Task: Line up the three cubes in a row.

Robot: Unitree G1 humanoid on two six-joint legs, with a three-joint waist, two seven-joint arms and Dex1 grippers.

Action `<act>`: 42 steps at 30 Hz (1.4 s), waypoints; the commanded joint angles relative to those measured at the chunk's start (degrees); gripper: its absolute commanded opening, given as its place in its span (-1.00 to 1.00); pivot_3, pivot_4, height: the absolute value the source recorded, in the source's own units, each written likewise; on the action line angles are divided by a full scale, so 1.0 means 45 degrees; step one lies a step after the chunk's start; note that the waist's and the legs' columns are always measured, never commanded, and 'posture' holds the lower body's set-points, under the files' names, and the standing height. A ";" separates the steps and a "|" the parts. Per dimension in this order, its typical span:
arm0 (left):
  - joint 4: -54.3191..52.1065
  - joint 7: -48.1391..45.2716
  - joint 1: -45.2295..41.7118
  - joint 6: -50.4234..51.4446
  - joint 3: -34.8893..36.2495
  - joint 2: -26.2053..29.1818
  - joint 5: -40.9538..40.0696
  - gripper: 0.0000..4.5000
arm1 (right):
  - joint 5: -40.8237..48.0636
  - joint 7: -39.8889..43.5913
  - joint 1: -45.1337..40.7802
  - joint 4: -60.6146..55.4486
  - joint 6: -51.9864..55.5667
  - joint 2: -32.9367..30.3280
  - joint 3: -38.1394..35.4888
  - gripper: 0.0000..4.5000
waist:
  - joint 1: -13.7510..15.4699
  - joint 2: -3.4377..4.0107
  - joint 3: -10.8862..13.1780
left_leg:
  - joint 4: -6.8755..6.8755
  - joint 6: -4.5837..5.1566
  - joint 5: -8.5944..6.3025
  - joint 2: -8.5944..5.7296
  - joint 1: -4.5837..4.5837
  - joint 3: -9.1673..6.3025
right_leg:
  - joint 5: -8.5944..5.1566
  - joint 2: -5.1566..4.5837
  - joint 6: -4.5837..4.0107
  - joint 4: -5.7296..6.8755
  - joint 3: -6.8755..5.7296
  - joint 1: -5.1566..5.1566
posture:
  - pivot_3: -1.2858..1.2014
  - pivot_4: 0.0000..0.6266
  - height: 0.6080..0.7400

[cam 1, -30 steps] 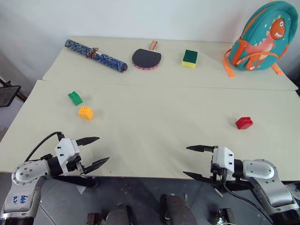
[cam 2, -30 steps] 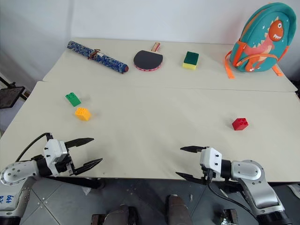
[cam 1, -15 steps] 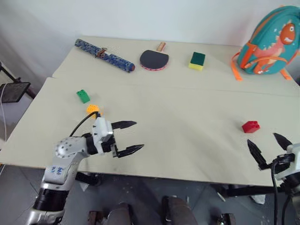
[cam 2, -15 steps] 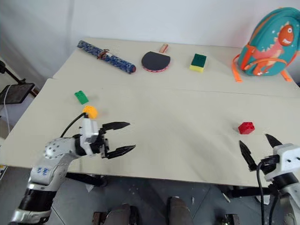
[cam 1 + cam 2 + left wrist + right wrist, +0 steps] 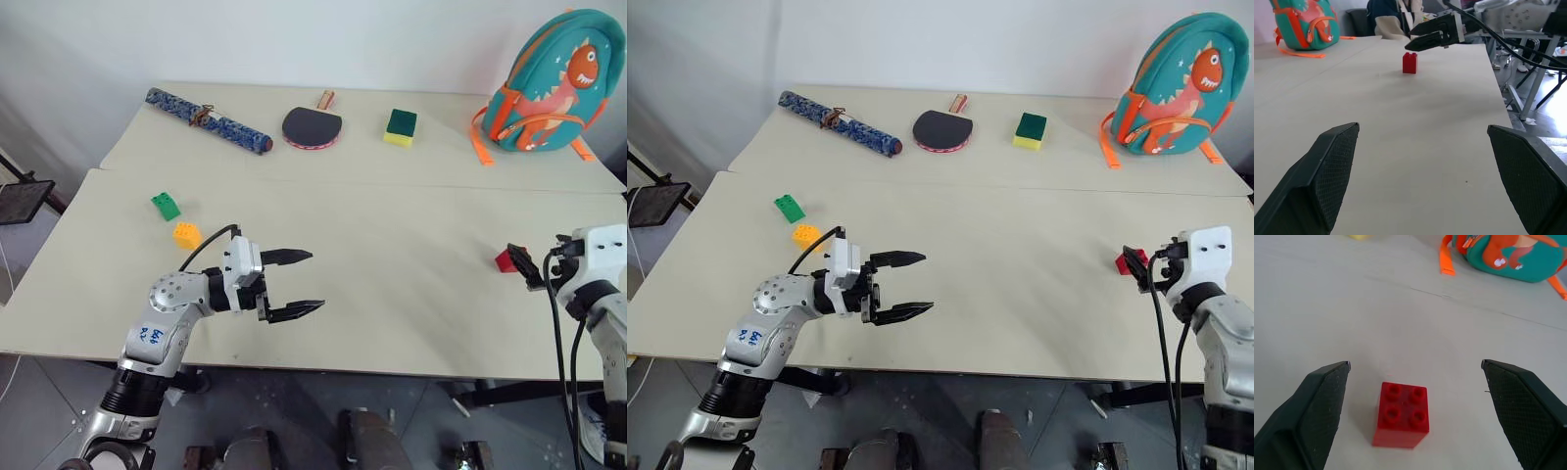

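Note:
The green cube's sides [image 5: 166, 206], just beyond the yellow-orange cube, are the next place that my left gripper needs to move to, and it should close on them there.
Of the three cubes, the green cube [image 5: 166, 206] and the yellow-orange cube [image 5: 186, 235] lie close together at the table's left. The red cube [image 5: 504, 259] lies far right, partly covered by my right gripper [image 5: 526, 265]. That gripper is open and hovers just over the red cube [image 5: 1402, 414], which rests on the table between the spread fingers [image 5: 1322, 401], untouched. My left gripper [image 5: 317, 281] is open and empty. It points right over the table's front middle, to the right of the yellow-orange cube. Its wrist view faces the red cube [image 5: 1409, 62] and the right gripper [image 5: 1432, 36].
Along the far table lie a rolled blue patterned bundle [image 5: 206, 120], a table-tennis paddle [image 5: 312, 125], a green-topped yellow sponge [image 5: 399, 124] and a teal dinosaur backpack [image 5: 549, 83]. A seam [image 5: 343, 183] joins the two tabletops. The right table edge [image 5: 1498, 83] runs well to the right of the red cube.
My left gripper moved from the front edge out over the table, rightward past the yellow-orange cube. My right gripper swung right and forward to the red cube. Both stayed open.

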 commanded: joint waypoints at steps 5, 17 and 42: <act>-0.0918 0.0773 0.0736 0.0464 0.0638 -0.0059 -0.0340 1.00 | -0.0848 -0.0184 -0.1124 0.2481 -0.0890 0.0160 0.0544 0.74 | -0.0032 0.0013 0.0007 | -0.0010 0.0001 0.0001 0.0004 -0.0008 -0.0002 | 0.0002 0.0001 0.0005 -0.0006 -0.0003 -0.0006 | 0.03 -0.52 1.00; -0.0457 0.0538 0.0965 0.0287 0.1023 0.0460 -0.0243 1.00 | 0.0228 0.8417 -0.0159 -0.1695 -0.2136 -0.1533 0.3910 -0.34 | -0.0034 0.0053 0.0023 | -0.0018 -0.0004 -0.0008 0.0015 -0.0017 -0.0002 | 0.0009 0.0010 0.0017 -0.0035 -0.0020 -0.0006 | 0.03 -0.52 1.00; -0.0282 0.3227 0.3517 -0.1419 0.5176 0.0234 -0.0205 1.00 | 0.1039 1.1908 -0.3623 0.2071 -0.6533 0.0624 0.4398 0.99 | -0.0079 0.0072 0.0043 | -0.0005 -0.0007 -0.0026 0.0054 -0.0017 -0.0001 | 0.0014 -0.0007 0.0018 -0.0029 -0.0050 -0.0017 | 0.03 -0.52 1.00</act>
